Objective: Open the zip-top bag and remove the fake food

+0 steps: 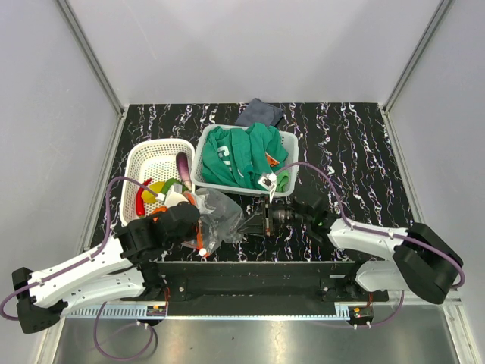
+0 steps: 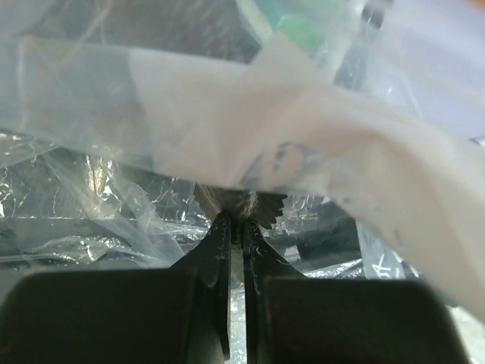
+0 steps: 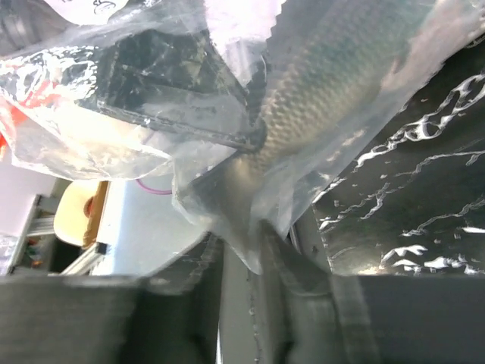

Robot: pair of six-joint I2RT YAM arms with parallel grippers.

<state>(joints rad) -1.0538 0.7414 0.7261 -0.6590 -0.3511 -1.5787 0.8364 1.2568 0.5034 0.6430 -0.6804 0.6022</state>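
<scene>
The robot's left gripper should release the silvery scaly toy piece between the purple piece and the red chili (image 1: 165, 175). The silvery piece is now inside the zip-top bag.
The zip-top bag (image 1: 221, 214), clear and crinkly, hangs stretched between my two grippers just above the table, its orange-red strip (image 1: 201, 241) at the lower left. My left gripper (image 1: 195, 221) is shut on the toy fish's tail inside the bag; in the left wrist view its jaws (image 2: 236, 221) pinch the tail (image 2: 114, 220). My right gripper (image 1: 255, 220) is closing on the bag's right edge (image 3: 261, 243). A silvery scaly toy fish (image 3: 318, 76) shows through the plastic. Fake food lies in the white basket (image 1: 144, 158): a purple piece (image 1: 184, 167), a red chili (image 1: 140, 203) and a yellow piece (image 1: 156, 186).
A second white basket (image 1: 289, 144) behind the bag holds a green cloth garment (image 1: 242, 155). A dark grey cloth (image 1: 259, 112) lies behind it. Purple cables run along the arms to the grippers. The black marbled table (image 1: 356, 159) extends to the right.
</scene>
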